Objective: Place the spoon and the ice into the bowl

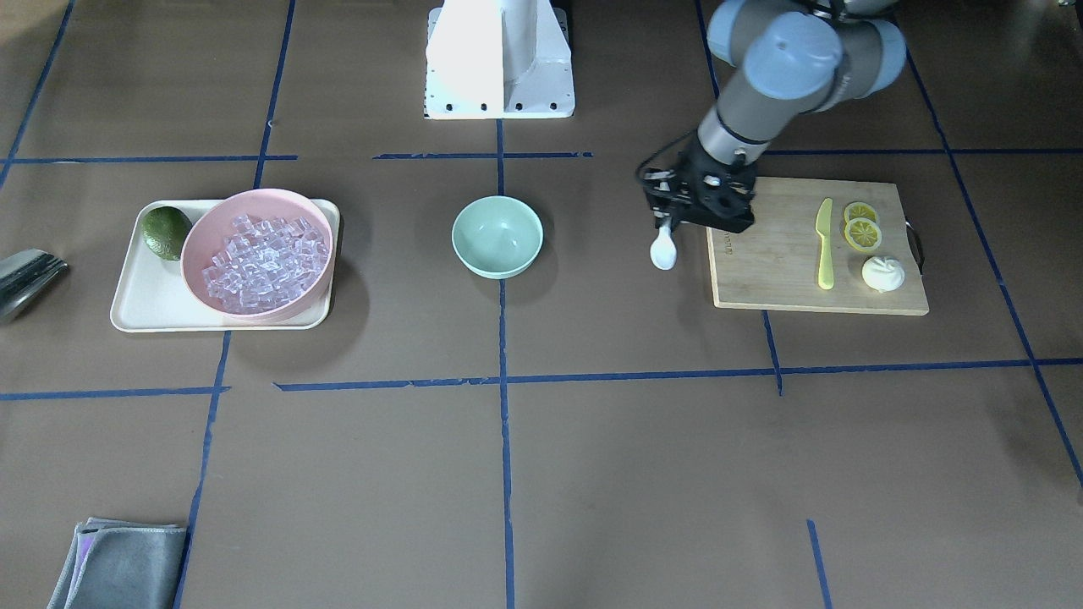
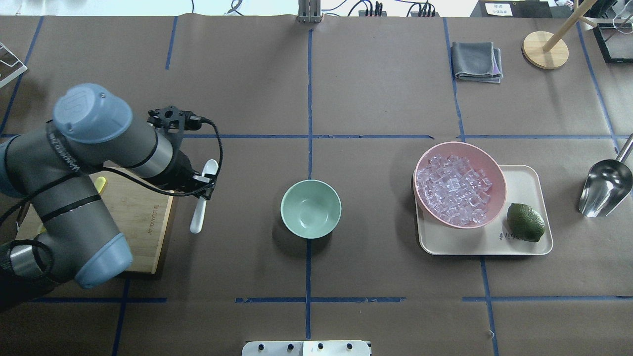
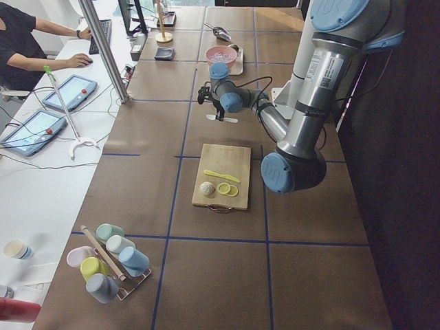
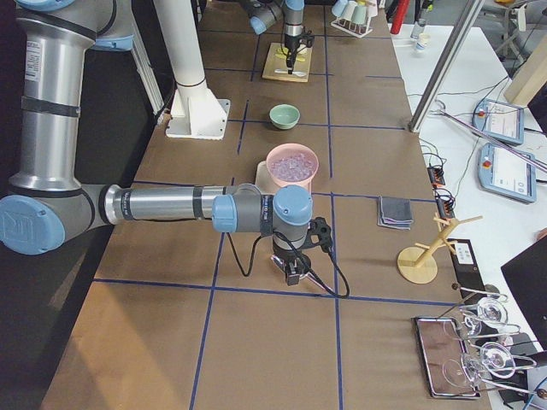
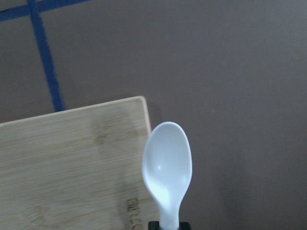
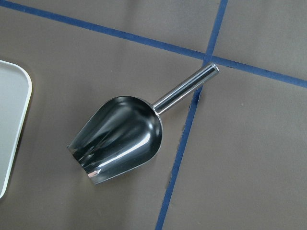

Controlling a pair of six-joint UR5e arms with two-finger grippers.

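Note:
The robot's left gripper needs to release the white spoon, now held beside the cutting board's corner, from above the mint-green bowl [image 1: 497, 244] so that it drops inside.
My left gripper [image 2: 203, 187] is shut on the handle of the white spoon [image 2: 200, 207] and holds it beside the cutting board's corner, left of the mint-green bowl [image 2: 310, 208]. In the front view the spoon [image 1: 663, 251] sticks out below the gripper [image 1: 668, 222]. The left wrist view shows the spoon [image 5: 168, 165] over the board's edge. The bowl [image 1: 497, 237] holds nothing. The ice [image 2: 455, 190] fills the pink bowl [image 1: 254, 207]. My right gripper [image 4: 292, 273] hangs over the table far to the right; I cannot tell whether it is open or shut.
The pink bowl and an avocado [image 2: 525, 222] sit on a cream tray [image 2: 531, 180]. A metal scoop [image 6: 120, 139] lies right of the tray. The cutting board [image 1: 778, 262] carries a yellow-green knife [image 1: 824, 245], lemon slices [image 1: 861, 227] and a white lump [image 1: 882, 273]. A grey cloth [image 2: 477, 61] lies far back.

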